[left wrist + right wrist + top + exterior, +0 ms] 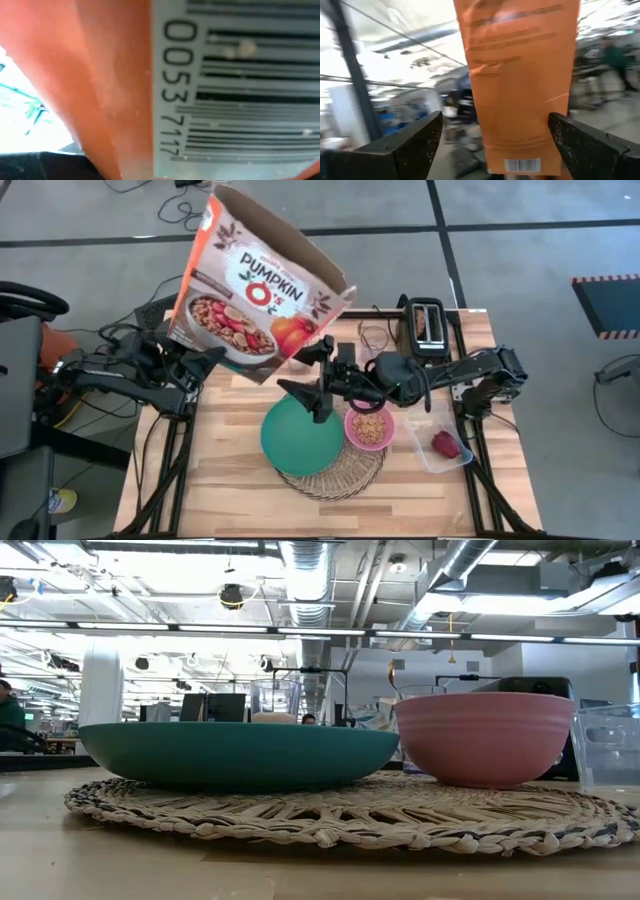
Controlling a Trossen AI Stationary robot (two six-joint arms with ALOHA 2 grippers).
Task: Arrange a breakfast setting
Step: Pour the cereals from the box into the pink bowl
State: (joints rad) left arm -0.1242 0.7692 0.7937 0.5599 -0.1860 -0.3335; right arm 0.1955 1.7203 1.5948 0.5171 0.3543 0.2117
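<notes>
The cereal box is tilted in my left gripper, so my right gripper needs to take the box's orange narrow side [512, 130] and straighten it before my left gripper grips it again.
The orange-white cereal box [255, 285] is held high above the table's left half, tilted, its open top flaps up. My left gripper [205, 362] is shut on its lower end. My right gripper [308, 375] is wide open beside the box's lower right edge; its fingers stand on either side of the box's orange narrow side [520, 75], with no touch showing. The pink bowl [369, 426] holds cereal and stands beside the teal plate [300, 435]; both rest on the round straw mat [335, 472]. A clear glass [275, 700] shows behind the plate. The bagel is in the toaster, and the spoon's tip shows behind the pink bowl. My left gripper holds the cereal box at its lower end, near the barcode [240, 85]. The fingers clamp the box across its thickness. The arm comes from the table's left. The box is lifted clear of the table, tilted, its open top uppermost.
The black toaster [428, 325] stands at the far right edge. A clear plastic tub [438, 442] with the red fruit [446, 444] sits right of the bowl. The near left of the wooden table [215, 480] is bare.
</notes>
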